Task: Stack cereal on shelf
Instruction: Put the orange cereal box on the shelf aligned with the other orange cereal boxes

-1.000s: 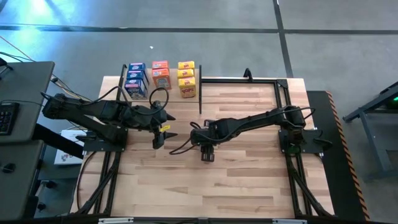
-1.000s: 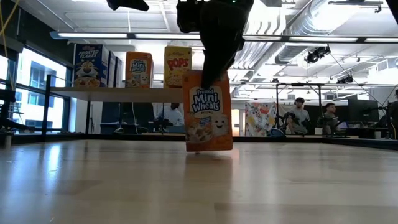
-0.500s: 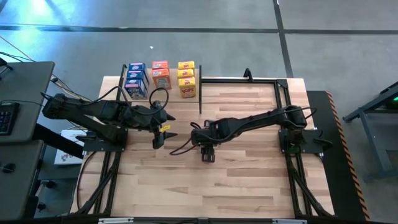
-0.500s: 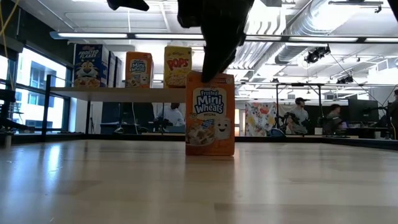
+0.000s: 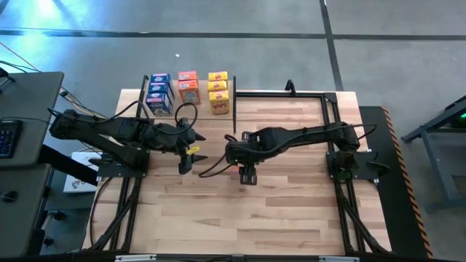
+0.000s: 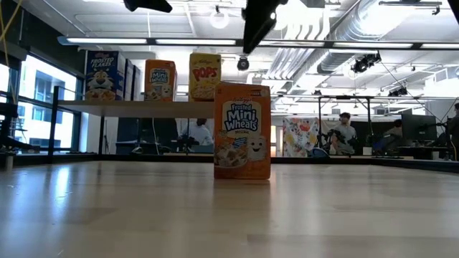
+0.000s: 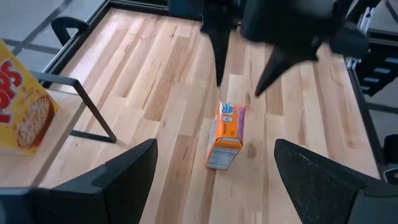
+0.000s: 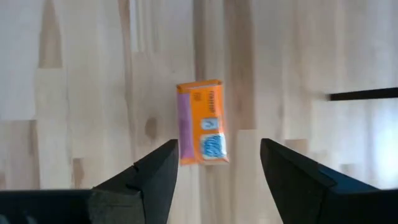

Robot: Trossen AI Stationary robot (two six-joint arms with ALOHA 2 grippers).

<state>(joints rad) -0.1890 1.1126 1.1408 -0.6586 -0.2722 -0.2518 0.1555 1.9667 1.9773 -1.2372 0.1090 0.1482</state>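
The orange cereal box has a printed top end. Next, my left gripper closes on the wide sides (image 5: 234, 169) (image 7: 227, 135) of the box, just below that printed top end.
An orange cereal box (image 6: 242, 130) stands upright on its bottom end on the wooden tabletop, near the middle; the left wrist view shows the box (image 7: 225, 134) too. My right gripper (image 7: 238, 87) hangs open straight above it, clear of its top (image 8: 200, 121). My left gripper (image 5: 200, 145) waits open to the left of the box, above the table. The shelf (image 6: 129, 107) stands at the table's far left corner with blue (image 5: 159, 93), orange (image 5: 188, 86) and yellow (image 5: 218, 91) cereal boxes upright on it.
A thin black shelf post (image 5: 234, 113) stands upright just far-left of the orange box. A black metal frame (image 5: 291, 93) runs along the table's far right. A desk with a keyboard (image 5: 11, 135) is off the left edge. People sit in the room beyond.
My right gripper has set the orange box down upright on the table, opened and let go, then risen straight up clear of the box's top. The box, slightly tilted and off the table before, now stands flat.
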